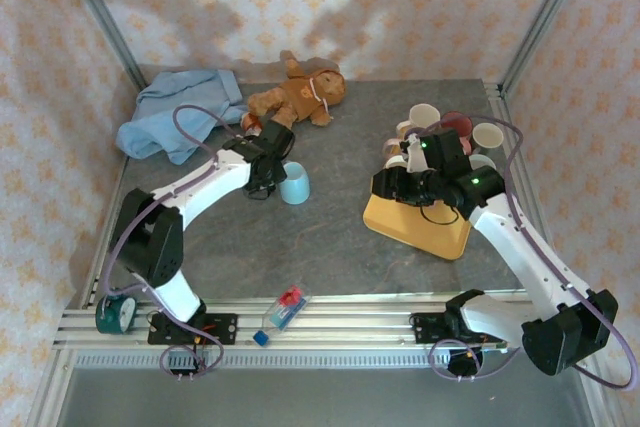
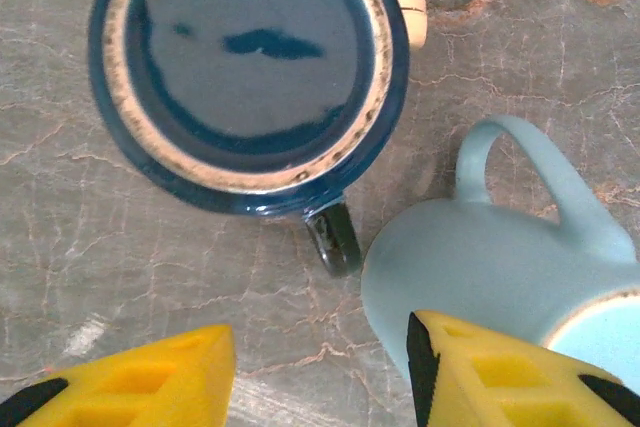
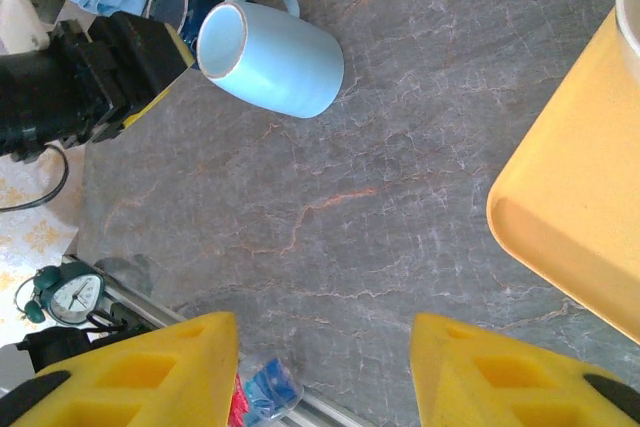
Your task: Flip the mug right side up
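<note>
The handle of the upside-down dark blue mug lies ahead of the left gripper's fingers, so the robot should reach forward and close on that handle (image 2: 334, 237) before turning the mug.
A light blue mug (image 1: 295, 184) stands upside down on the grey table, handle (image 2: 520, 162) pointing away. Just beside it stands a dark blue mug (image 2: 250, 67), seen from straight above with a pale ring around a glossy blue disc; its dark handle (image 2: 335, 237) points toward the light blue mug. My left gripper (image 2: 320, 377) is open low over the table, its right finger (image 2: 500, 377) over the light blue mug's side near the rim, bare table between the fingers. My right gripper (image 3: 325, 367) is open above bare table, holding nothing.
A yellow tray (image 1: 420, 222) lies under the right arm, with several mugs (image 1: 450, 127) on it. A teddy bear (image 1: 300, 95) and a blue cloth (image 1: 180, 112) lie at the back left. A small plastic bottle (image 1: 283, 309) and a green clock (image 1: 115, 312) sit at the front rail.
</note>
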Controlling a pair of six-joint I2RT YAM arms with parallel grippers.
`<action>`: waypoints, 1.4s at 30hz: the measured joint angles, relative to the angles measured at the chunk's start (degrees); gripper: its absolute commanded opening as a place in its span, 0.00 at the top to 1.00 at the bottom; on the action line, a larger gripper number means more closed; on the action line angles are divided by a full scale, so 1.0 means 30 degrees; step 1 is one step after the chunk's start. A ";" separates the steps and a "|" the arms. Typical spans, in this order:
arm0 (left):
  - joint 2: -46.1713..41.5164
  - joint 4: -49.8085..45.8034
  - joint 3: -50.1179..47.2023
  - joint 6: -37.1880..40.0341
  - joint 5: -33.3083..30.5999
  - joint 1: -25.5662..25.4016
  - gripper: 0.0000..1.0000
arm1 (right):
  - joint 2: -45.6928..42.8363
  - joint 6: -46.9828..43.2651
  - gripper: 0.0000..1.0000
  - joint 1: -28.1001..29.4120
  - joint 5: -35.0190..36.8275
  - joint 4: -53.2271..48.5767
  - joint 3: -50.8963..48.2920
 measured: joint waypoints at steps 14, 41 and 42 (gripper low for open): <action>0.1515 0.0291 0.1370 -0.0947 -0.0576 0.0364 0.59 | 0.0364 -0.0248 0.51 0.0000 -0.0073 -0.0044 0.0663; 0.0423 0.0583 0.1100 -0.1639 -0.0998 0.0437 0.40 | 0.0860 -0.0648 0.51 0.0007 -0.0066 -0.0372 0.0991; 0.0095 0.0568 0.1035 -0.1647 -0.1005 0.0437 0.41 | 0.0860 -0.0648 0.51 0.0000 -0.0058 -0.0372 0.0991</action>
